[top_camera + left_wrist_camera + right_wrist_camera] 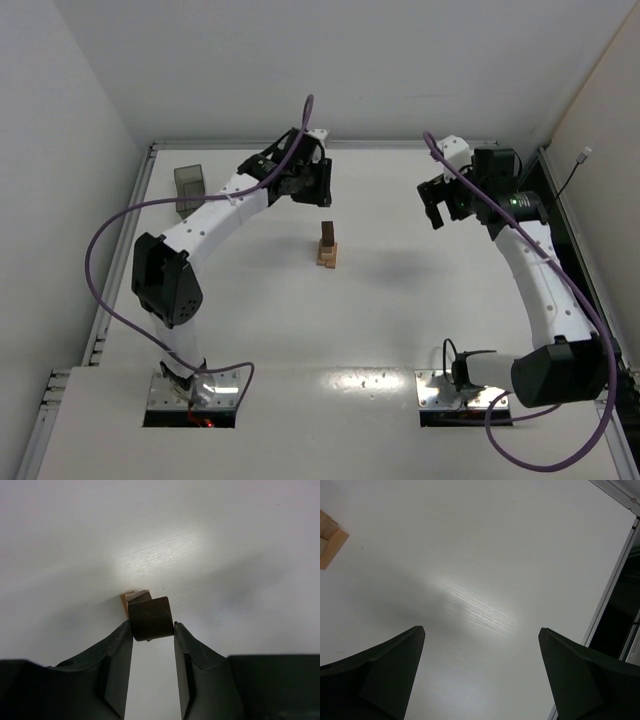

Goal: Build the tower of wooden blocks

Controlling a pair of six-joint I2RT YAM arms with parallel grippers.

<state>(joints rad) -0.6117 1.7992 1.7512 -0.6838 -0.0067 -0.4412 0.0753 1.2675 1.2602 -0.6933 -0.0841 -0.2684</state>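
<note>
My left gripper will let go of the dark brown block on top of the wood block tower (327,229) (141,601).
The wood block tower (327,250) stands mid-table, a dark brown piece on top of tan blocks. My left gripper (322,198) hangs just above and behind it. In the left wrist view the left gripper (151,626) is shut on a dark brown block (150,616), pinched at the very fingertips. Behind that block a tan edge of the tower (129,599) peeks out, along with part of its dark brown top piece. My right gripper (437,212) hovers to the right of the tower, open and empty. In the right wrist view the right gripper (482,630) is over bare table, with a tan corner of the tower (330,540) at the far left.
A translucent grey bin (189,185) stands at the back left of the table. The table's raised right edge (612,585) runs close beside my right gripper. White walls close in the back and both sides.
</note>
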